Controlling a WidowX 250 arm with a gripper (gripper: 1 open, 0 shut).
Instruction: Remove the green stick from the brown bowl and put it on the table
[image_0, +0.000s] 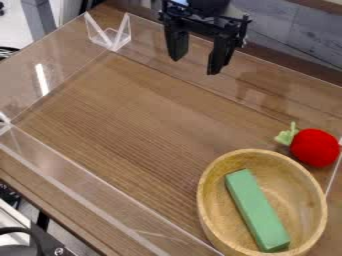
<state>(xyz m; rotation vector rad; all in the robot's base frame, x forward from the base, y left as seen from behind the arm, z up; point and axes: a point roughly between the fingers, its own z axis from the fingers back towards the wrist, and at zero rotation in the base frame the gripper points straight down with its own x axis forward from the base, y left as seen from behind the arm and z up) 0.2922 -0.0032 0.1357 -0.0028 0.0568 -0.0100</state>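
Observation:
The robot's gripper will next go down into the brown bowl and close on the far end of the green stick (243, 186).
The green stick (255, 209) lies flat inside the brown bowl (214, 204), running from the bowl's middle toward its near rim. The bowl sits at the near right of the wood-grain table (127, 120). My gripper (198, 56) hangs at the far side of the table, well above and behind the bowl. Its two dark fingers point down, spread apart, with nothing between them.
A red strawberry-like toy (315, 146) with green leaves rests just behind the bowl at the right edge. Low clear acrylic walls (80, 185) border the table, with a corner joint at the back left (110, 35).

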